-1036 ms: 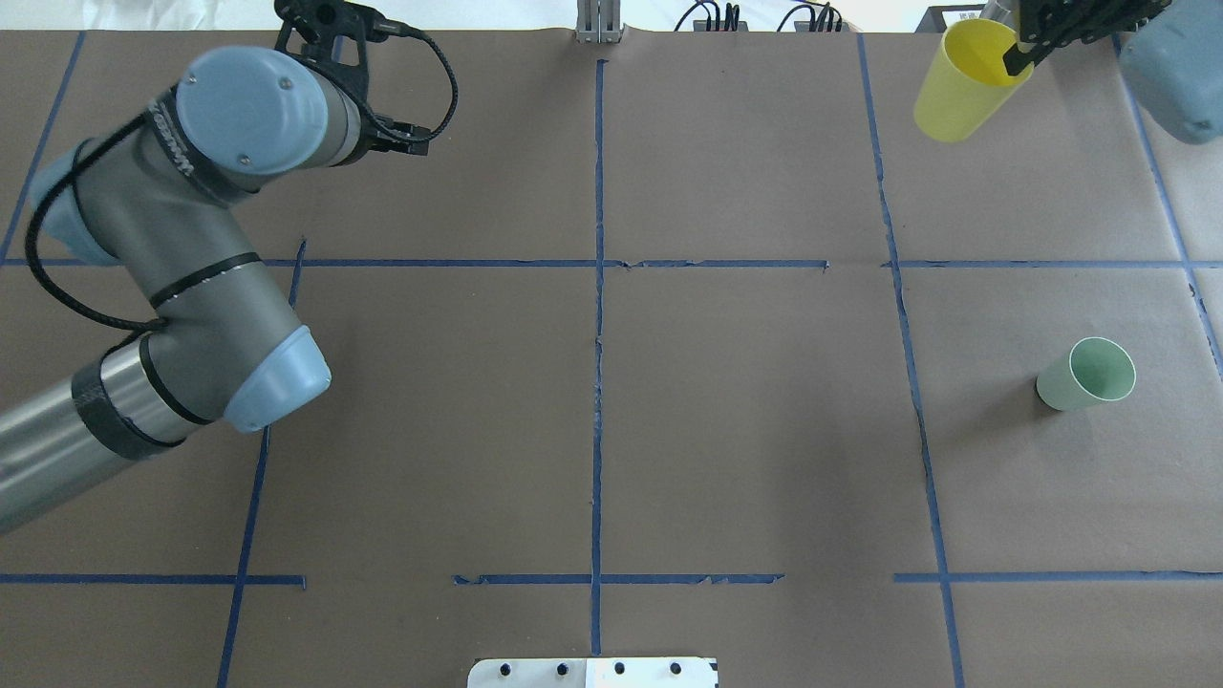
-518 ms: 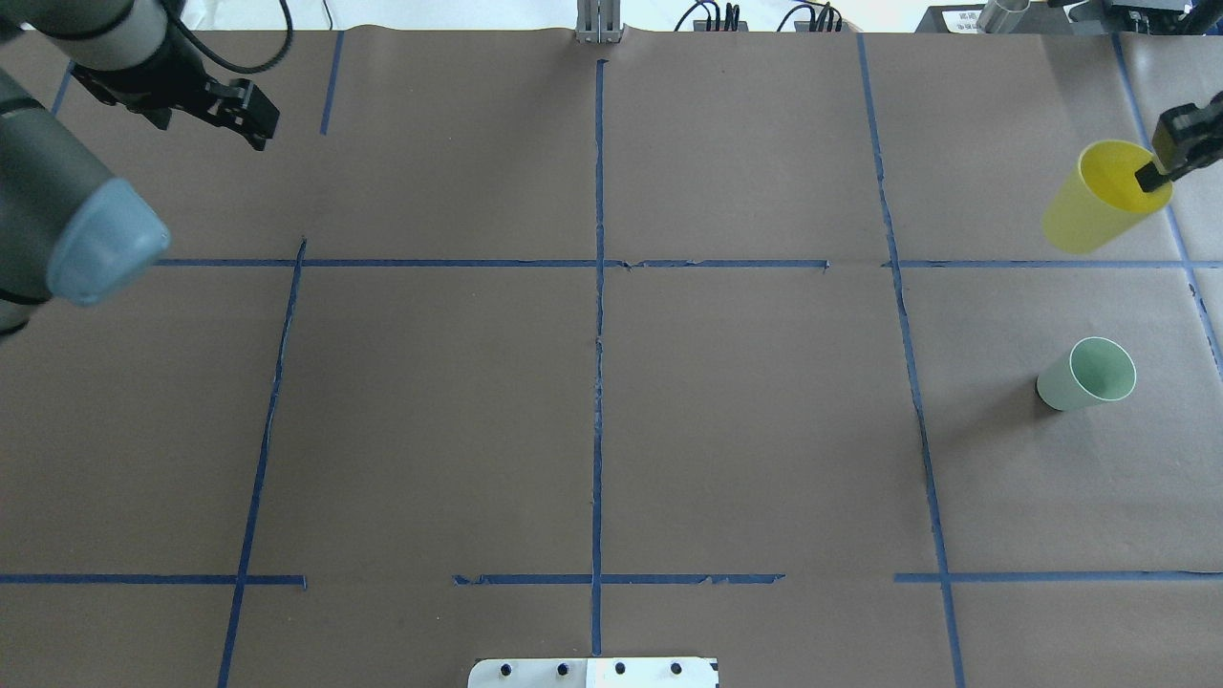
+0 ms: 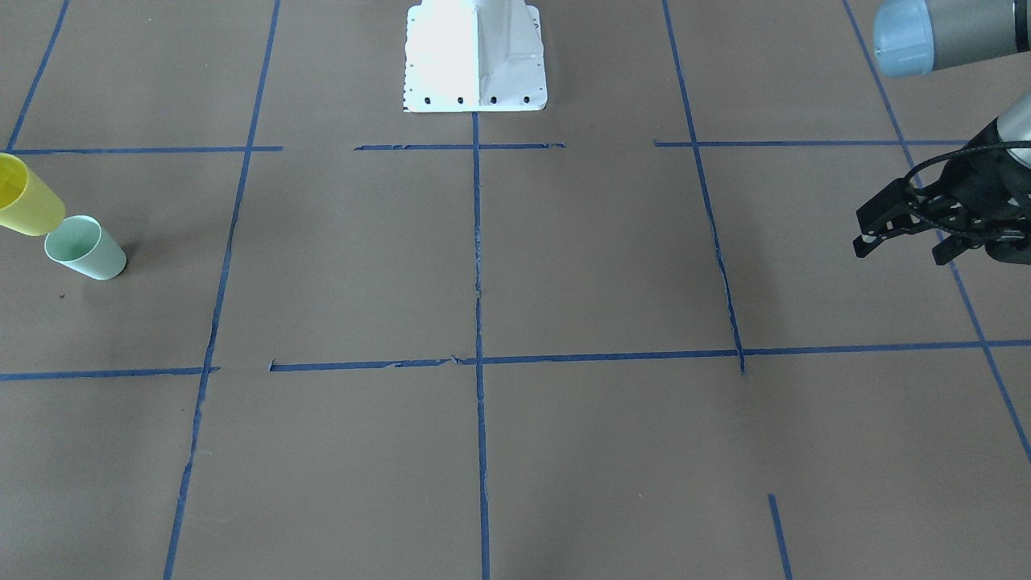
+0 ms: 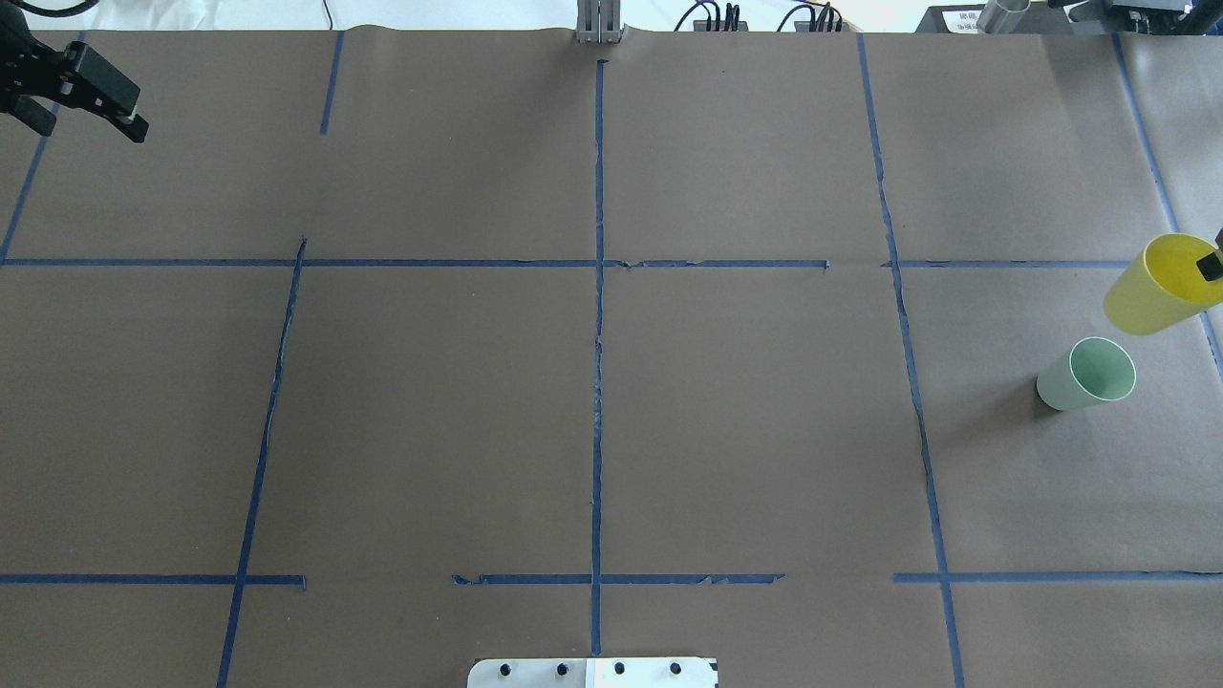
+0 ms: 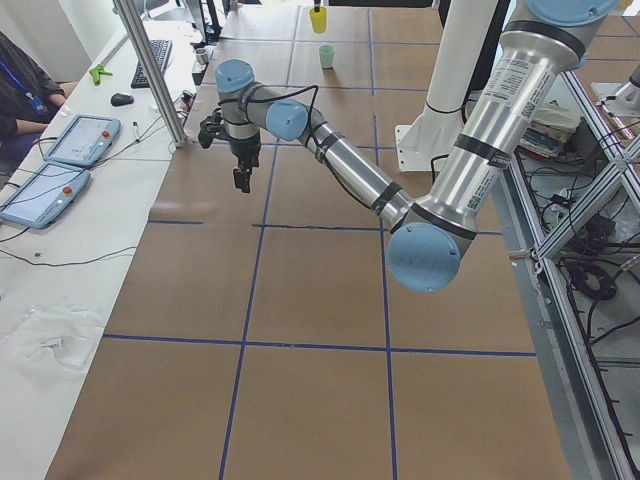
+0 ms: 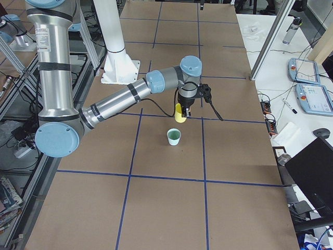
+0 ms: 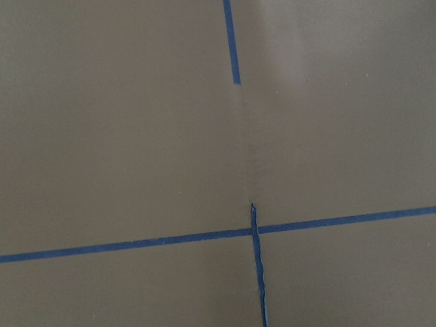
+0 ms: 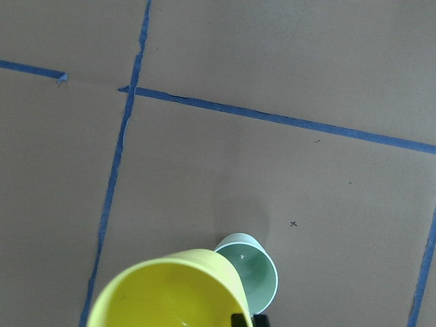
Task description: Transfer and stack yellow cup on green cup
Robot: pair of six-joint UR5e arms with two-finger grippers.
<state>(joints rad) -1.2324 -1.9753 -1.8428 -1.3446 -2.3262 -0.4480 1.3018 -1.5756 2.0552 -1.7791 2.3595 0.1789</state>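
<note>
My right gripper is to let go of the yellow cup down inside the opening of the green cup (image 3: 77, 243) (image 8: 252, 274).
The yellow cup (image 4: 1156, 287) hangs tilted above the table at the right edge, just beyond the green cup (image 4: 1087, 375), which stands upright on the brown paper. My right gripper (image 4: 1212, 268) is shut on the yellow cup's rim, one finger inside it. In the right wrist view the yellow cup (image 8: 170, 293) fills the bottom and partly overlaps the green cup (image 8: 253, 271) below it. Both show at the front-facing view's left edge: the yellow cup (image 3: 24, 205) and the green cup (image 3: 84, 248). My left gripper (image 3: 902, 250) is open and empty at the far left (image 4: 88, 122).
Blue tape lines (image 4: 598, 315) divide the brown table cover into squares. The white robot base plate (image 3: 475, 56) sits at the table's near middle edge. Operators' tablets (image 5: 80, 140) and a metal post (image 5: 150, 70) stand along the far side.
My right gripper has carried the yellow cup from the far right corner towards the robot, close to the green cup. My left arm has drawn back to the left, mostly out of the overhead view.
</note>
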